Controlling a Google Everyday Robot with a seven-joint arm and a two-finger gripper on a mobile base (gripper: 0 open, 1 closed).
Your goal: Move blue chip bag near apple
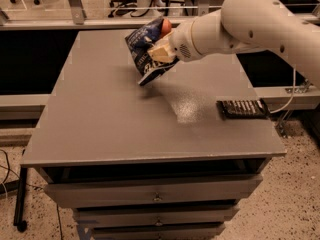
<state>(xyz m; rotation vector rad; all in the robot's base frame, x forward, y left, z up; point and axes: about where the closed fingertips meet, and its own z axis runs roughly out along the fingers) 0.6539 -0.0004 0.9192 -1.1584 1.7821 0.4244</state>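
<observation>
The robot's gripper will release the blue chip bag beside the apple at the table's far edge (189,40), on the side of the robot's arm.
The blue chip bag (144,49) is a crinkly navy foil bag with white lettering, held tilted just above the grey table (100,114) at its far middle. My gripper (161,52) is shut on the bag's right side, with the white arm reaching in from the right. The apple (165,26) is orange-red and shows just behind the bag's top edge, mostly hidden by the bag and my wrist.
A flat black rectangular packet (242,108) lies near the table's right edge. Drawers run below the table's front edge. Office chairs and a rail stand behind the table.
</observation>
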